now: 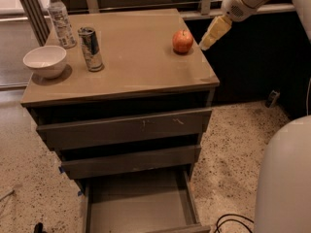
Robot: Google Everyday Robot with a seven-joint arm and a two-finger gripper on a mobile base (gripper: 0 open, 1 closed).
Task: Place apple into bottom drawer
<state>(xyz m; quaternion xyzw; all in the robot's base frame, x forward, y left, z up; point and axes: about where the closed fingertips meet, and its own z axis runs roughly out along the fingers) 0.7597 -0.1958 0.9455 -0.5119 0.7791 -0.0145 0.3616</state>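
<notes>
The robot's gripper should next move to the red-orange apple and close on its side [188, 41] facing away from the metal can.
The red-orange apple [182, 41] sits on the cabinet top [131, 57] near its back right corner. My gripper [208, 41] hangs from the white arm at the upper right, just right of the apple and a little apart from it, at the cabinet's right edge. The bottom drawer [138, 205] is pulled out at the foot of the cabinet, and its flat floor shows nothing in it. The middle drawer [131, 161] and the scratched top drawer [126, 127] are nearly shut.
A white bowl [44, 60], a metal can [91, 48] and a clear water bottle [60, 18] stand on the left part of the cabinet top. Part of my white arm [284, 178] fills the lower right. Black cables [233, 223] lie on the speckled floor.
</notes>
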